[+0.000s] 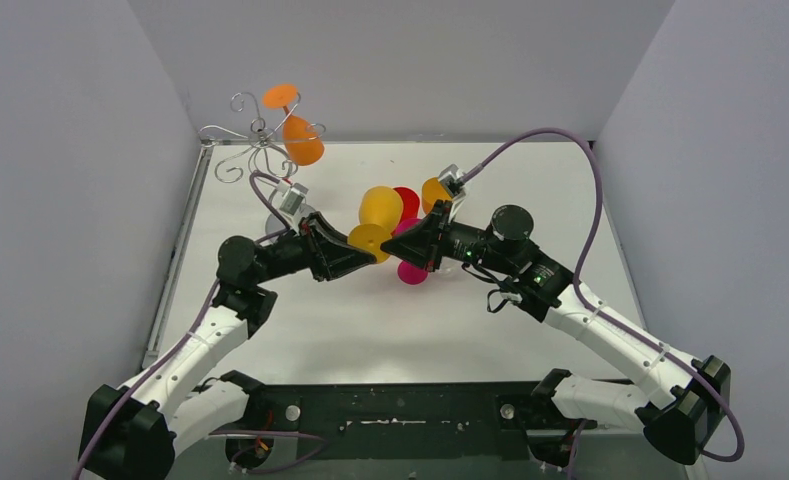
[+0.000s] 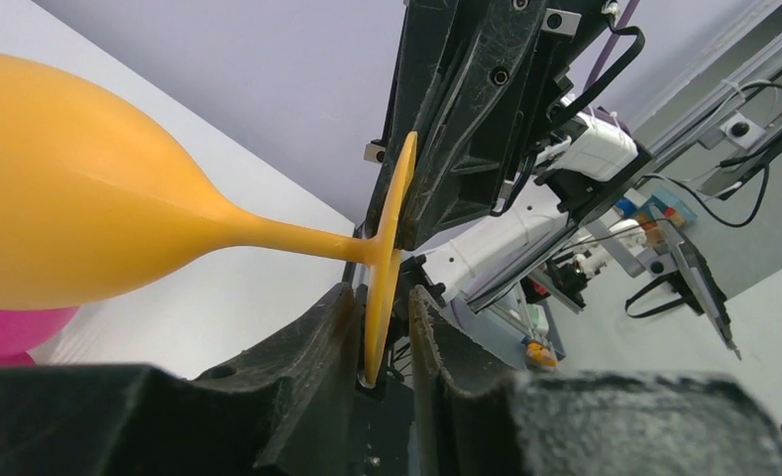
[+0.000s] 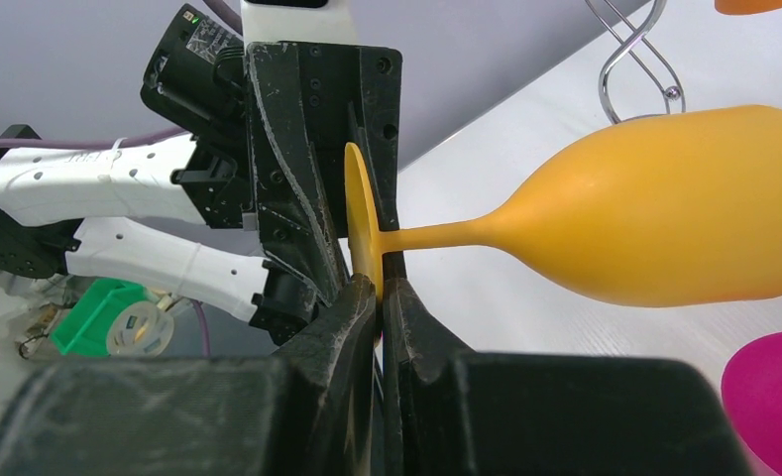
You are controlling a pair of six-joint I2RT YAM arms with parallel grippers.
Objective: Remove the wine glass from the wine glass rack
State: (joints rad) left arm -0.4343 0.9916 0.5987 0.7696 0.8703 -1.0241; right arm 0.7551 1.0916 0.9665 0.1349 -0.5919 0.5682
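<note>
My left gripper needs to hold the foot the wine glass must stand on, as both my grippers are at it, while my right gripper takes the bowl's rim point(image 1: 382, 191).
A yellow-orange wine glass point(image 1: 380, 207) hangs sideways above the middle of the table, between my two grippers. My right gripper point(image 1: 402, 240) is shut on the edge of its round foot, and the right wrist view shows that gripper point(image 3: 380, 283) pinching the disc while the bowl point(image 3: 684, 208) points away. My left gripper point(image 2: 382, 297) straddles the same foot from the other side, with a narrow gap still showing at one finger. The wine glass rack point(image 1: 255, 150) stands at the far left corner, with another orange glass point(image 1: 302, 138) hanging from its scroll arms.
A red glass point(image 1: 407, 203), a pink glass point(image 1: 412, 265) and an orange glass point(image 1: 435, 192) crowd around the held glass. The pink bowl point(image 3: 773, 397) lies just below it. The rack's twisted stem point(image 3: 629, 64) shows behind. Grey walls close in the table's left, back and right.
</note>
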